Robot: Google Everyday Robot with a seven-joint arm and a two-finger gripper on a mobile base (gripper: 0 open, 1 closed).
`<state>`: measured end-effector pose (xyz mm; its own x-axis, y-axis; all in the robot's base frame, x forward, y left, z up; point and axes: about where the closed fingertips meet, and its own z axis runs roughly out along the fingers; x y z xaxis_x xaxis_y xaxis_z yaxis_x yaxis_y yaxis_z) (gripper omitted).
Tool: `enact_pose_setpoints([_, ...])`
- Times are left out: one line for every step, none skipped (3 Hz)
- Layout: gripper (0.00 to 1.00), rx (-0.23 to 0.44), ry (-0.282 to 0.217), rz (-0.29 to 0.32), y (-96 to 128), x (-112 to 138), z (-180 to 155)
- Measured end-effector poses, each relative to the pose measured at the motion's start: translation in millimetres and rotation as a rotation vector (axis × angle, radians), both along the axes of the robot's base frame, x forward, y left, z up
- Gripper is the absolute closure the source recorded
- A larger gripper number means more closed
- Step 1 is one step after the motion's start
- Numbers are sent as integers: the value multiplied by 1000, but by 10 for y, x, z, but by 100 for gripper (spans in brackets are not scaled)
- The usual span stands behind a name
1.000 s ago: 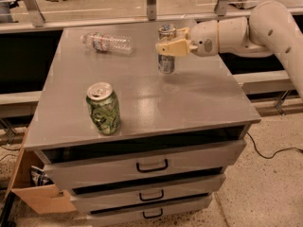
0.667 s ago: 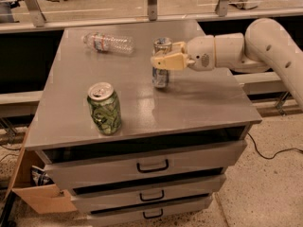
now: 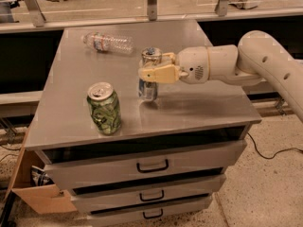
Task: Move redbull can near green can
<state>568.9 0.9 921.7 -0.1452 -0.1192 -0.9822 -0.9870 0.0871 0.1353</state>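
Observation:
Next, my gripper releases the redbull can standing upright on the cabinet top, close beside the green can [image 3: 134, 112] toward my arm.
The redbull can [image 3: 149, 90] is a slim silver can with blue markings, upright near the middle of the grey cabinet top [image 3: 75, 70]. My gripper [image 3: 152, 70] reaches in from the right and is shut on the can's upper half. The green can [image 3: 104, 109] stands upright at the front left of the top, wider, with a leafy green body and a silver lid. The redbull can is a short gap to the right of and slightly behind the green can.
A clear plastic water bottle [image 3: 108, 43] lies on its side at the back left of the top. Three drawers [image 3: 151, 166] face front below. A cardboard box [image 3: 40, 193] sits on the floor at the lower left. My white arm [image 3: 255, 63] spans the right side.
My gripper has carried the redbull can left and toward the front, closer to the green can. The green can and bottle have not moved.

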Motion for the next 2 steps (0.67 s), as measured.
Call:
enact_pose_setpoints([100, 29, -11, 58, 140, -183, 55])
enact_pose_setpoints([100, 29, -12, 59, 145, -185, 57])
